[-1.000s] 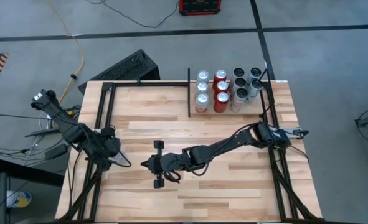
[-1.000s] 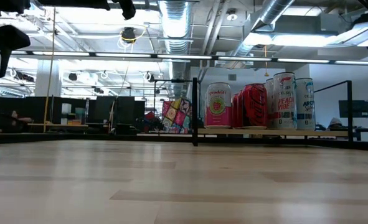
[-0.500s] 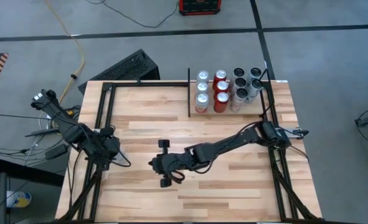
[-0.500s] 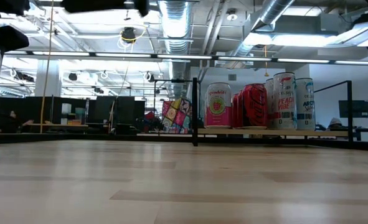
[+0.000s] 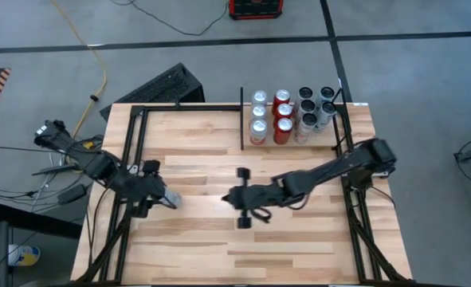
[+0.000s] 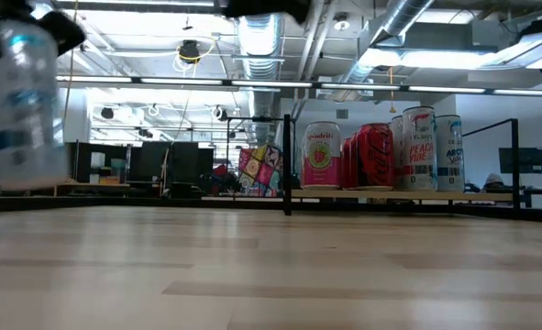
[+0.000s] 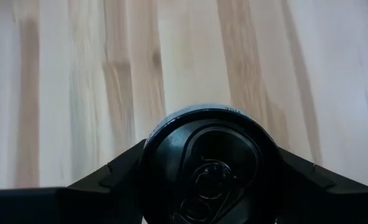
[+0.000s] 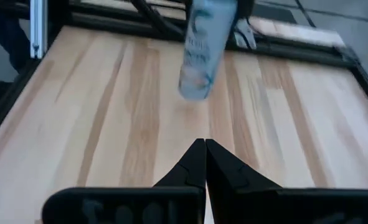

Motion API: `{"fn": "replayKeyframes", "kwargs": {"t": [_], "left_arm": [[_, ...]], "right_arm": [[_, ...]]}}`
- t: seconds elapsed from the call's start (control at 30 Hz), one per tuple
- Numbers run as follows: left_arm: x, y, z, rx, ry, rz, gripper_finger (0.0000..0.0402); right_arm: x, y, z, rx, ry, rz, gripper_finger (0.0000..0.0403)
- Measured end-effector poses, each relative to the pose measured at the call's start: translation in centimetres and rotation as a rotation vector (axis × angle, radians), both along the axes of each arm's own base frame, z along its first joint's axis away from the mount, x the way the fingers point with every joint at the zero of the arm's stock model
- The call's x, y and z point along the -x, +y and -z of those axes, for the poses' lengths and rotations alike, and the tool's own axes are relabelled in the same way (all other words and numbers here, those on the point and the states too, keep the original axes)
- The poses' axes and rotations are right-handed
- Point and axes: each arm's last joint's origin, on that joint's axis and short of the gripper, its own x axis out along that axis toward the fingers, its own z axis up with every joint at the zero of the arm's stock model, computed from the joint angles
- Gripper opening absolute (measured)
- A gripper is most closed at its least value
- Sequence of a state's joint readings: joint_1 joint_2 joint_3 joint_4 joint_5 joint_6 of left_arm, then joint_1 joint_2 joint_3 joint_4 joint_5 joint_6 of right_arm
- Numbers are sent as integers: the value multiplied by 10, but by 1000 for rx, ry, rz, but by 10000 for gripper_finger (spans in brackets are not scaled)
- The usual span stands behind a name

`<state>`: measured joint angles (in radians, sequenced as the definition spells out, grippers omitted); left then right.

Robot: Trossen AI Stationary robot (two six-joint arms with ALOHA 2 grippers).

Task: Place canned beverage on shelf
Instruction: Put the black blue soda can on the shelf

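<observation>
I need to have my left gripper set the can free, standing upright on the bare boards (image 5: 221,214) beside the tip of my right gripper.
A pale white-and-blue can (image 8: 201,53) hangs above the left part of the wooden table top (image 5: 187,239), with my left gripper (image 5: 158,196) shut on it. The can's dark top (image 7: 210,168) fills the left wrist view. In the low view the can (image 6: 27,105) is blurred and off the boards. My right gripper (image 5: 229,198) stands shut over the middle of the boards with nothing in it and points toward the can. Its closed fingers (image 8: 196,163) show in its own wrist view. My left gripper pinches the can near its top rim (image 7: 147,163) between its two fingers (image 7: 112,174), one on each side of the can. The fingers come slanting down from the table's left. The can hangs tilted below them, its bottom end (image 8: 193,90) clear of the boards.
Several cans (image 5: 291,115) stand in rows at the far right, just past the short black divider bar (image 5: 241,119). Thin black rails (image 5: 131,151) frame the boards. A dark bulky box (image 5: 167,86) lies beyond the far left corner. Bare boards lie in the middle and near side.
My left gripper has taken hold of the can, which stood at the table's left, and has raised it clear of the boards and toward the middle; the can now tilts. My right gripper, still shut, has drawn back toward the table's right and risen a little.
</observation>
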<state>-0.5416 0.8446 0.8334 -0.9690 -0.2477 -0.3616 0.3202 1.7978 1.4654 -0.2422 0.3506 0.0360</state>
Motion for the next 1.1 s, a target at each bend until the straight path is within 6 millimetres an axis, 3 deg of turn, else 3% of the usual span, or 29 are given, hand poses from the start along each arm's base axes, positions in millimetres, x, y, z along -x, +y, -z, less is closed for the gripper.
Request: {"fn": "replayKeyframes", "kwargs": {"t": [0.23,0.43,0.8,1.1], "left_arm": [[-46,7,-20,-24,-22,62,237],[-99,12,-20,-78,14,135,237],[-185,17,1,-36,66,286,237],[-211,12,13,-42,99,360,237]], "right_arm": [[69,-13,18,-37,-100,140,27],[106,-15,28,-96,-236,123,27],[115,-11,39,-81,-243,117,27],[115,-11,39,-75,-242,116,27]]}}
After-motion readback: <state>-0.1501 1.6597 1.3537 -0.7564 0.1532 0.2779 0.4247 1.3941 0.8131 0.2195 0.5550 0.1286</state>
